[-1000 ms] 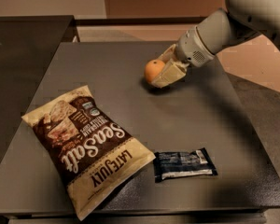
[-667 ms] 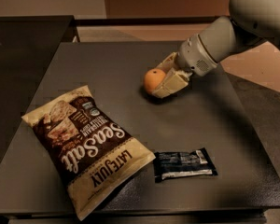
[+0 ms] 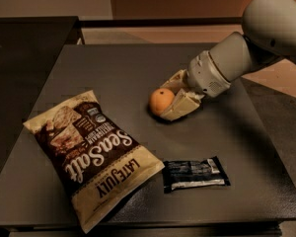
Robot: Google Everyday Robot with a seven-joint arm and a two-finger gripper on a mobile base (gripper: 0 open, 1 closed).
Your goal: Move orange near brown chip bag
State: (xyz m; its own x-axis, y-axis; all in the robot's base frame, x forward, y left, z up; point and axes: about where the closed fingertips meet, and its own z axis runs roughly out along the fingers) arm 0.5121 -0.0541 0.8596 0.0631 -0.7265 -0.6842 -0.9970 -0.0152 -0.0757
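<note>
The robot's gripper will release the orange on the dark table just off the brown chip bag's long edge (image 3: 148, 110).
The orange (image 3: 160, 100) is a small round fruit near the middle of the dark table (image 3: 118, 68). My gripper (image 3: 171, 98) reaches in from the right, and its cream fingers (image 3: 180, 105) are closed around the orange, low over the tabletop. The brown chip bag (image 3: 91, 153), printed "Sea Salt" and "Late July", lies flat at the front left, a short way down and left of the orange.
A small dark blue-black snack bar wrapper (image 3: 195, 173) lies at the front, right of the bag. My white arm (image 3: 246, 48) crosses the right side of the table. A dark counter (image 3: 24, 43) stands at the left, past the table's edge.
My gripper has carried the orange forward and slightly left, from the far part of the table toward its middle and closer to the chip bag.
</note>
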